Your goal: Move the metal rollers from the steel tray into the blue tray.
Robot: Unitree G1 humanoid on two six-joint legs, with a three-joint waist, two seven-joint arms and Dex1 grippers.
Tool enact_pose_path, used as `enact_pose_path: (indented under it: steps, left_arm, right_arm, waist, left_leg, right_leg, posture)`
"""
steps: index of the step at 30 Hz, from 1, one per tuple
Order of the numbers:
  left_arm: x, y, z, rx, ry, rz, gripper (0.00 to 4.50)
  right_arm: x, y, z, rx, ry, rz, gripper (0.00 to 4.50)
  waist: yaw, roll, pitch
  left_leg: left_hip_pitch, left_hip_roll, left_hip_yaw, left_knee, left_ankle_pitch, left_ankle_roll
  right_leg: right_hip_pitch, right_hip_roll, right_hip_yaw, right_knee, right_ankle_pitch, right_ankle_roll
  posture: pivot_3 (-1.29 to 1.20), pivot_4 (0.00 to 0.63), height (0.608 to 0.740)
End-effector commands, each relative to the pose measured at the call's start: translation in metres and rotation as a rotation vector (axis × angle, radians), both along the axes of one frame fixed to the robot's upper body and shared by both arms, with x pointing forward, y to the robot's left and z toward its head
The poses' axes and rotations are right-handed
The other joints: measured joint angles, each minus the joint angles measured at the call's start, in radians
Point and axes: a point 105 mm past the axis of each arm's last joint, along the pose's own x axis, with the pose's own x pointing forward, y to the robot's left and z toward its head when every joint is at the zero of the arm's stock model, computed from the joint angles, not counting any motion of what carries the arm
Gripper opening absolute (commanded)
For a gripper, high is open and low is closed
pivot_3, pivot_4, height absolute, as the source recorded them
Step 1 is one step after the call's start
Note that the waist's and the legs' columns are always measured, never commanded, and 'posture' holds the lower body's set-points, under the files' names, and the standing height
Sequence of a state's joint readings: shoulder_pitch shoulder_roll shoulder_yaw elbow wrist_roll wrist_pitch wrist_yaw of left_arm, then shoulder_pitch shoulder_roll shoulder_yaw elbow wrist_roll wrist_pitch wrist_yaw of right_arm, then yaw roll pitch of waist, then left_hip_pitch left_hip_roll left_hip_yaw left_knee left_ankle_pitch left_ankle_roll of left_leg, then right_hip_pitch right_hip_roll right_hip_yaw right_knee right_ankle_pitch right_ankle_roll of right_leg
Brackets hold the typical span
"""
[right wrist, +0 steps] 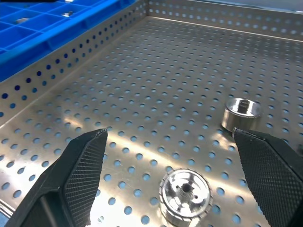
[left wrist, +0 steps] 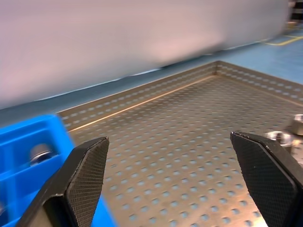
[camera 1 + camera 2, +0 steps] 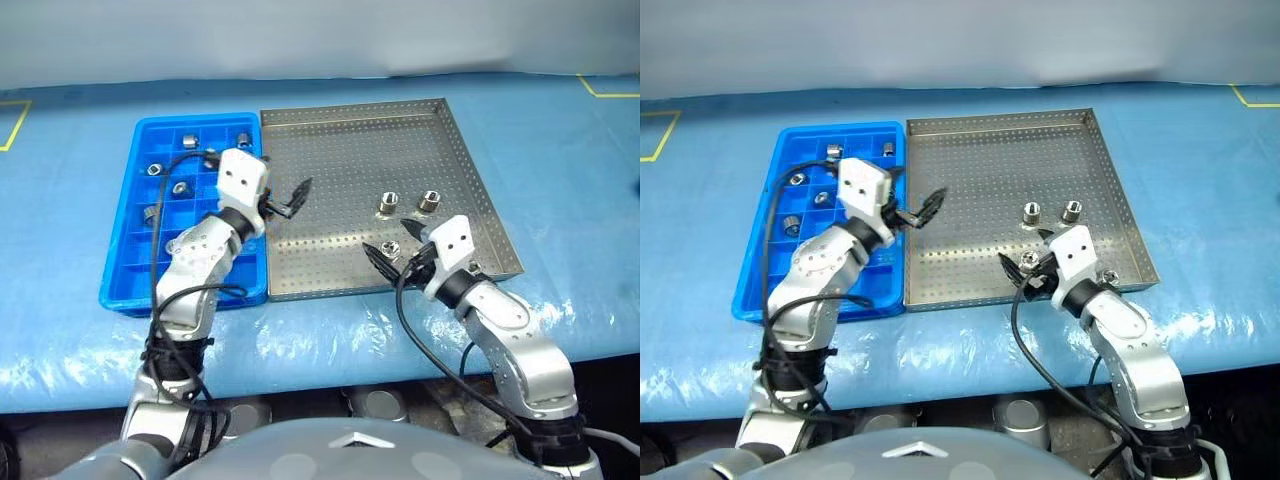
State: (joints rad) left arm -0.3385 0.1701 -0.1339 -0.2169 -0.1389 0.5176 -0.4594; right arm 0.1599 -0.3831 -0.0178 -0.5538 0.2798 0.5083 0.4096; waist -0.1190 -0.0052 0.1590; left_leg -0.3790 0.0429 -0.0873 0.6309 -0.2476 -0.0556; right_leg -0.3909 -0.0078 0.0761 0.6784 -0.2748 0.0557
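Note:
My left gripper needs to close on the sides of the metal roller (image 3: 390,251) near the front of the steel tray, the one between my right gripper's spread fingers.
The steel tray (image 3: 350,150) lies in the middle of the table with the blue tray (image 3: 130,285) against its left side. Two metal rollers (image 3: 389,204) (image 3: 429,201) stand side by side on the steel tray's right half. A third roller (image 1: 184,190) sits nearer the front, between the spread fingers of my right gripper (image 3: 395,243), which is open and holds nothing. My left gripper (image 3: 297,198) is open and empty just above the steel tray's left edge, pointing right. Several rollers (image 3: 180,188) lie in the blue tray's compartments.
Both trays rest on a pale blue table cover (image 3: 560,150) that runs wide to either side. The steel tray's low rim (image 1: 71,56) separates it from the blue tray. Yellow tape marks (image 3: 600,92) show at the far corners.

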Motion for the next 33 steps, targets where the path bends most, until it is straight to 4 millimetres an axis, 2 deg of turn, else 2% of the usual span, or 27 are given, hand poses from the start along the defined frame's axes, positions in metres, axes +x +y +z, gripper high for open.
enact_pose_path:
  steps: [1,7,13,19,23,26,28,30,33]
  left_arm:
    - [-0.007,-0.042,-0.008,0.026,0.037,-0.261,4.49]
    - [-0.016,-0.075,-0.033,0.160,0.068,-0.489,4.49]
    - [-0.015,-0.085,-0.049,0.244,0.075,-0.536,4.49]
    - [-0.014,-0.083,-0.064,0.333,0.091,-0.534,4.49]
    - [-0.019,-0.081,-0.071,0.364,0.111,-0.557,3.28]
    - [-0.020,-0.078,-0.070,0.346,0.120,-0.546,2.23]
    - [-0.022,-0.073,-0.069,0.333,0.122,-0.529,1.70]
    - [-0.022,-0.068,-0.064,0.305,0.121,-0.495,1.68]
    - [-0.016,-0.053,-0.048,0.227,0.093,-0.379,1.68]
  right_arm:
    - [-0.006,-0.010,0.014,-0.002,-0.068,-0.068,4.50]
    - [-0.014,-0.012,0.014,0.016,-0.068,-0.111,4.50]
    - [-0.018,-0.012,0.015,0.020,-0.072,-0.130,4.50]
    - [-0.018,-0.011,0.016,0.019,-0.079,-0.135,4.50]
    - [-0.016,-0.007,0.018,0.021,-0.087,-0.121,4.50]
    - [-0.014,-0.005,0.019,0.021,-0.091,-0.107,4.50]
    - [-0.013,-0.002,0.021,0.020,-0.095,-0.091,4.50]
    - [-0.011,0.002,0.022,0.023,-0.099,-0.073,4.50]
    - [-0.008,0.011,0.025,0.029,-0.106,-0.029,4.50]
  waist:
    - [-0.015,0.000,0.000]
    - [-0.073,0.001,0.000]
    - [-0.121,0.001,0.000]
    - [-0.148,0.001,0.000]
    - [-0.158,0.001,0.000]
    - [-0.165,0.001,0.000]
    - [-0.167,0.001,0.000]
    - [-0.168,0.001,0.000]
    - [-0.163,0.001,0.000]
  left_leg:
    - [0.000,0.000,0.000,0.000,0.000,0.000]
    - [0.000,0.000,0.001,0.000,0.000,0.001]
    - [0.000,0.000,0.001,0.000,0.000,0.001]
    - [0.000,0.000,0.002,-0.001,-0.001,0.001]
    - [0.000,0.000,0.002,-0.001,-0.001,0.001]
    - [0.000,0.000,0.002,-0.001,-0.001,0.001]
    - [0.000,0.000,0.002,-0.001,-0.001,0.001]
    - [0.000,0.001,0.002,-0.002,-0.001,0.001]
    - [0.000,0.001,0.002,-0.002,-0.001,0.001]
  right_leg:
    - [0.000,0.000,0.000,0.000,-0.001,0.001]
    - [0.000,0.001,0.002,0.000,-0.002,0.003]
    - [0.000,0.001,0.003,0.000,-0.002,0.004]
    - [-0.001,0.001,0.004,0.000,-0.003,0.005]
    - [-0.001,0.001,0.004,0.000,-0.003,0.005]
    - [-0.001,0.001,0.004,0.000,-0.003,0.005]
    - [-0.001,0.001,0.004,0.000,-0.003,0.005]
    - [-0.001,0.001,0.005,0.000,-0.003,0.005]
    - [-0.002,0.001,0.005,0.000,-0.003,0.005]
  posture:
    - [-0.26,0.150,0.740]
    - [-0.31,0.150,0.740]
    - [-0.35,0.150,0.740]
    - [-0.36,0.150,0.740]
    - [-0.35,0.150,0.740]
    - [-0.35,0.150,0.740]
    - [-0.33,0.150,0.740]
    - [-0.31,0.150,0.740]
    - [-0.30,0.150,0.740]
